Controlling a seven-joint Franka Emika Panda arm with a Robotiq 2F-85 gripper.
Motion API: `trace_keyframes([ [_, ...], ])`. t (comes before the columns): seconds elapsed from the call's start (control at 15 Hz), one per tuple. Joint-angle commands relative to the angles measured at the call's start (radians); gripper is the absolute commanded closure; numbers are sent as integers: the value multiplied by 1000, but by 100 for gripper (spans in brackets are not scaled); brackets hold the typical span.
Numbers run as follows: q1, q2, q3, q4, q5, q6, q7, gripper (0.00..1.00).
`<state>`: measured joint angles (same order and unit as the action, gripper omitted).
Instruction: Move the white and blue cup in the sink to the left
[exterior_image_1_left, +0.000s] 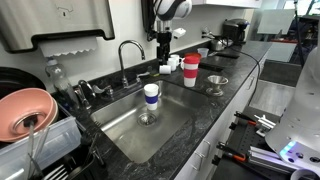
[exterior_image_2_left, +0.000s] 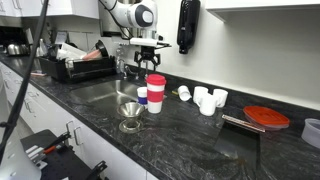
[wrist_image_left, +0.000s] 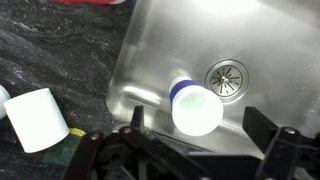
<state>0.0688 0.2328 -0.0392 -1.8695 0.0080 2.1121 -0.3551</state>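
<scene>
The side facing away from the sink's drain is my target. Next, my gripper closes on the rim of the white and blue cup (exterior_image_1_left: 149, 85) (wrist_image_left: 180, 124) there.
The white and blue cup (exterior_image_1_left: 151, 95) stands upright in the sink (exterior_image_1_left: 120, 125), next to the round drain (wrist_image_left: 226, 77). In the wrist view the cup (wrist_image_left: 195, 108) lies straight below me, between my two fingers. In an exterior view it (exterior_image_2_left: 142, 96) is partly hidden behind a red and white cup. My gripper (exterior_image_1_left: 165, 45) hangs high above the sink's back edge; it also shows in the other exterior view (exterior_image_2_left: 147, 52) and the wrist view (wrist_image_left: 197, 118). It is open and empty, well clear of the cup.
A red and white cup (exterior_image_1_left: 191, 70), a small metal coffee dripper (exterior_image_1_left: 217, 85) and white cups (exterior_image_2_left: 205, 98) stand on the dark counter beside the sink. The faucet (exterior_image_1_left: 128, 55) rises behind the basin. A pink bowl (exterior_image_1_left: 25, 110) sits in a dish rack.
</scene>
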Motion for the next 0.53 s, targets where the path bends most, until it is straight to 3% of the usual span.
trace_keyframes([
  [0.0, -32, 138, 27, 178, -8, -62, 70, 0],
  [0.07, -34, 179, 28, 221, -1, -70, 89, 0],
  [0.13, -35, 115, 34, 127, -13, -9, 62, 0],
  [0.47, -38, 178, 36, 205, -14, -40, 86, 0],
])
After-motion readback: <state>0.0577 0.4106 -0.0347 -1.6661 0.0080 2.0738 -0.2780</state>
